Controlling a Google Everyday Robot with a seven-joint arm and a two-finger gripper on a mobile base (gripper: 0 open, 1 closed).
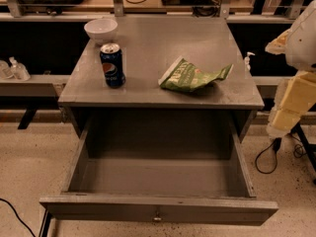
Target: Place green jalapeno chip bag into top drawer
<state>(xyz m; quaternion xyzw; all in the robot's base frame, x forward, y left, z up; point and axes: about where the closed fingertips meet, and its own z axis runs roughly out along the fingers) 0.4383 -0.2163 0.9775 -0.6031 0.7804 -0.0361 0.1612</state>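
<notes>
Next, I close my gripper on the narrow end [217,75] of the green jalapeno chip bag, the end that is farthest from the blue soda can.
The green jalapeno chip bag [192,76] lies crumpled and flat on the right half of the grey table top [148,43]. The top drawer [158,209] is pulled fully out below the table, its inside bare, with a small metal knob [157,216] centred on its front. My gripper [285,116] hangs at the right edge of the view, beside the table's right side. It is higher than the table top, well apart from the bag, and holds nothing that I can see.
A blue soda can [112,64] stands upright at the table's front left. A white bowl [100,29] sits at the back left corner. Shelving and cables run behind the table. A black cable [266,157] loops on the floor at right.
</notes>
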